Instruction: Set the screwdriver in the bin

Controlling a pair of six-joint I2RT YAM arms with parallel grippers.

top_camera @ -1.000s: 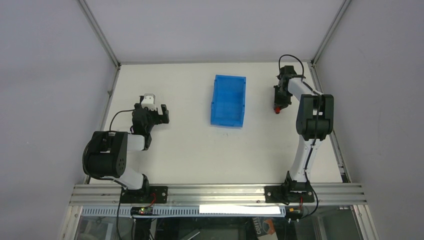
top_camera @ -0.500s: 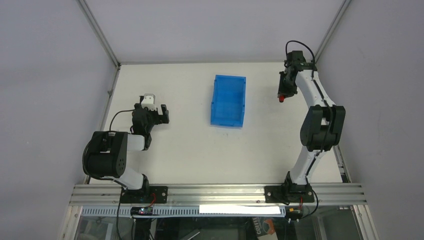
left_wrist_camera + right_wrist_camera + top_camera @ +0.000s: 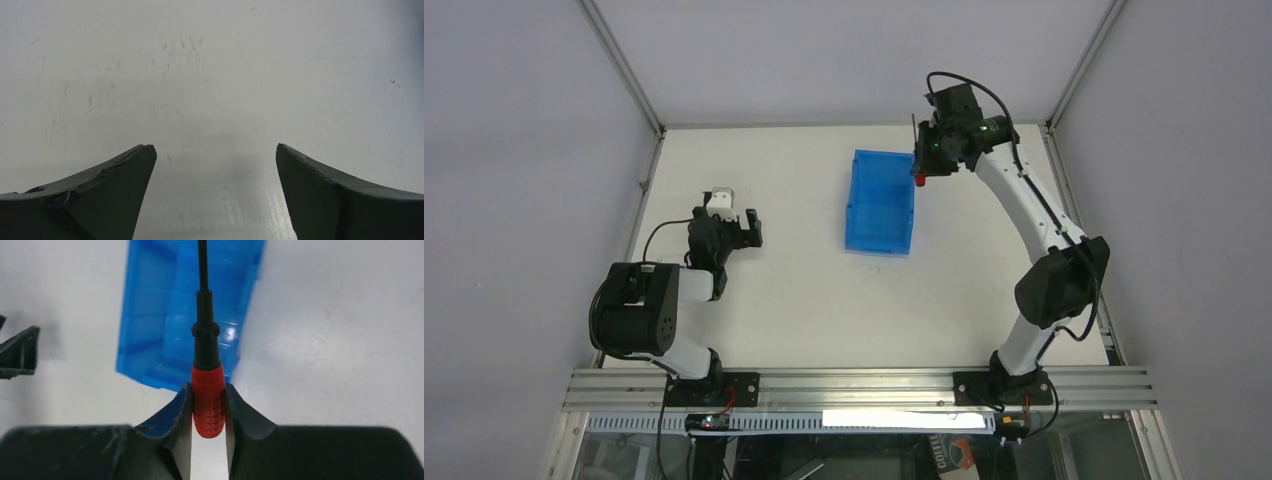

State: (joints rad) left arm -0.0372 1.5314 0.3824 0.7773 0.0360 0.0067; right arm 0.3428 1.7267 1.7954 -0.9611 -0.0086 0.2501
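The screwdriver, still in the air over the bin's corner, will be released by my right gripper lengthwise along the middle of the blue bin's bottom (image 3: pixel 881 207) (image 3: pixel 200 312).
The blue bin (image 3: pixel 881 200) sits at the middle back of the table, also seen from above in the right wrist view as the bin (image 3: pixel 165 325). My right gripper (image 3: pixel 921 170) hangs in the air over the bin's far right corner, shut on the screwdriver (image 3: pixel 207 390), whose red handle is clamped between both fingers while its dark shaft points out over the bin. In the top view the red end and thin dark shaft of the screwdriver (image 3: pixel 919 180) show. My left gripper (image 3: pixel 742 230) rests low at the left, open, with bare table between its fingers (image 3: pixel 115 190).
A small white and grey block (image 3: pixel 719 199) is part of the left gripper's mount. Metal frame rails (image 3: pixel 639 190) run along the table's left and right edges, with grey walls all round.
The right arm has risen and swung left from the table's right side to above the bin's far right corner, carrying the screwdriver. The left arm has stayed still.
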